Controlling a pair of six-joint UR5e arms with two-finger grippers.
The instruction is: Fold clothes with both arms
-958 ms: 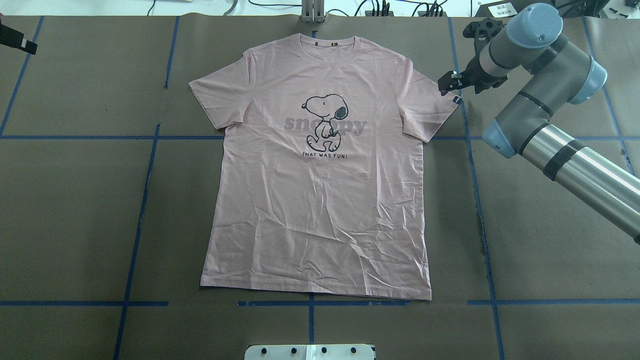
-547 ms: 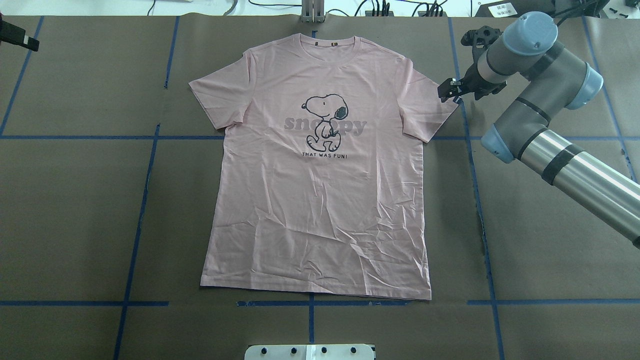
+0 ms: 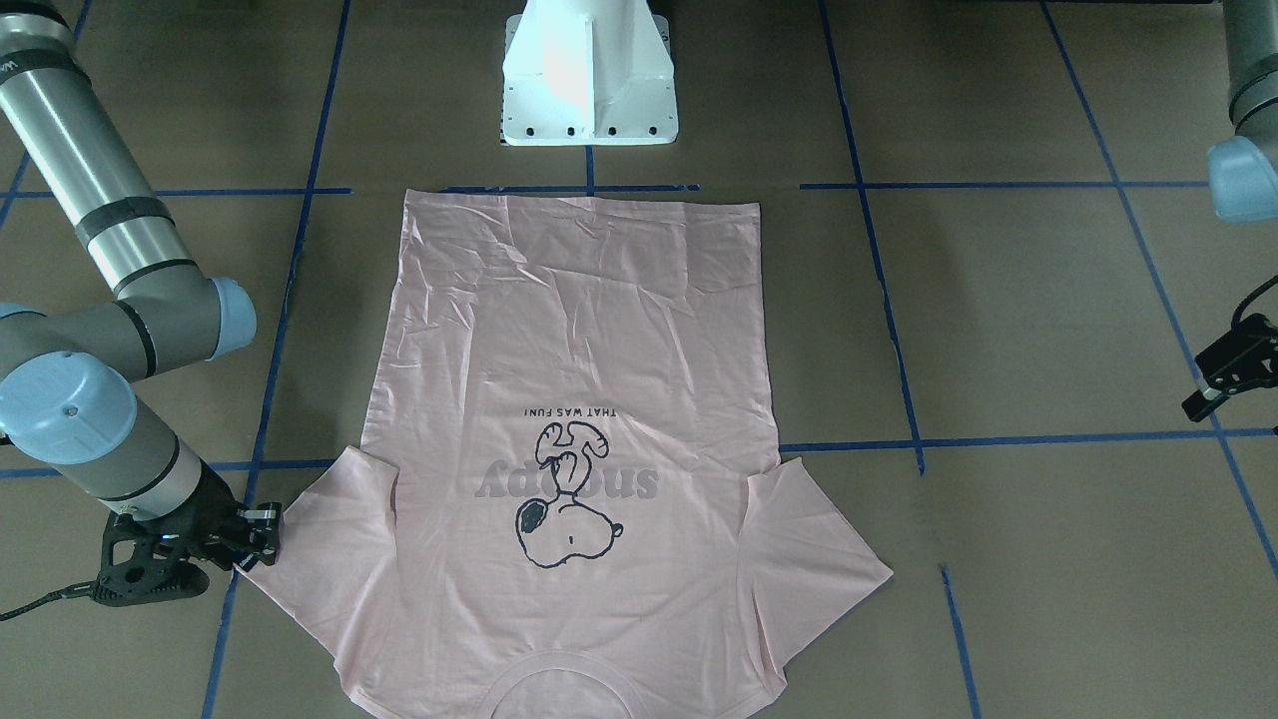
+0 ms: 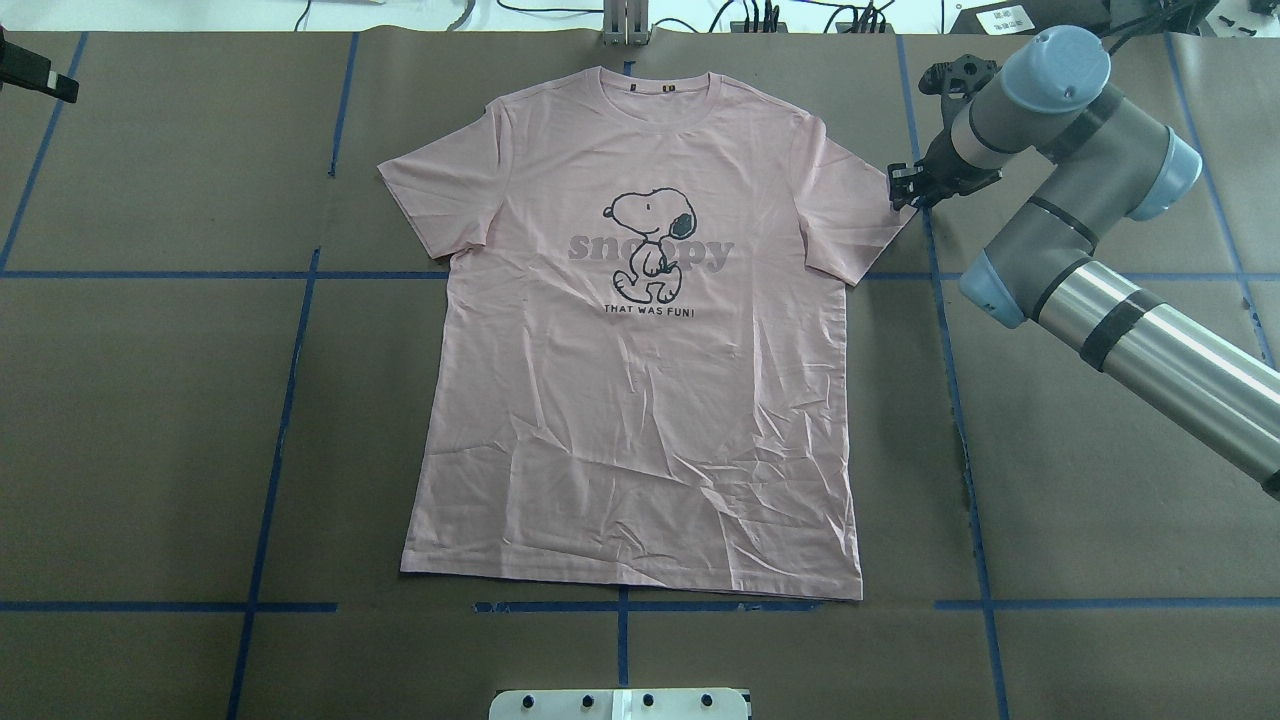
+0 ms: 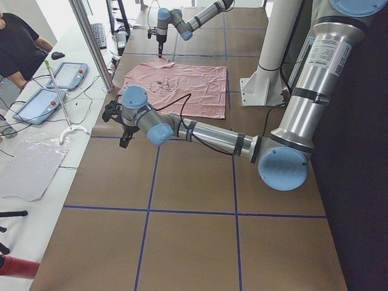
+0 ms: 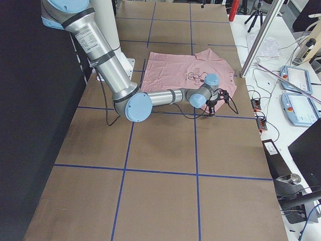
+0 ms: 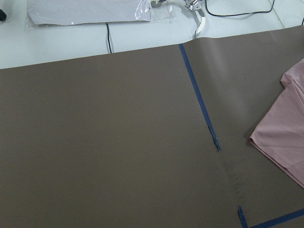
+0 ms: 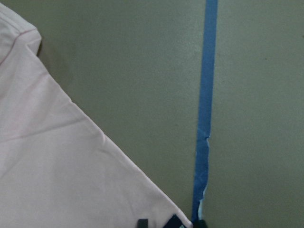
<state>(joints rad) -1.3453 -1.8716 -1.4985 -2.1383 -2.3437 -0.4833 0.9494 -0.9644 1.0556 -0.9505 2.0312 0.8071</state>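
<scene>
Next, I release the sleeve tip with my right gripper high above the shirt's front, a little beside the Snoopy print's head [image 3: 449, 583].
The pale pink T-shirt [image 4: 640, 400] lies flat, Snoopy print up, collar at the far side of the brown table; it also shows in the front view [image 3: 579, 399]. My right gripper [image 4: 905, 185] is low at the outer tip of the shirt's right-hand sleeve [image 4: 860, 215]. In the front view this gripper [image 3: 262, 534] is closing on the sleeve's edge. The right wrist view shows the sleeve corner [image 8: 71, 166] and dark fingertips [image 8: 175, 221] at its point. My left gripper [image 4: 40, 78] hangs far from the shirt, open and empty [image 3: 1230, 377].
Blue tape lines [image 4: 955, 350] grid the brown table cover. The white pedestal base [image 3: 589, 75] stands at the shirt's hem side. Cables and tablets [image 5: 57, 85] lie along the white bench beyond the table's far edge. An operator [image 5: 18, 45] sits there.
My right gripper has drawn in and down onto the tip of the sleeve, now covering its small dark label. The left gripper has slid slightly in. The shirt has not moved.
</scene>
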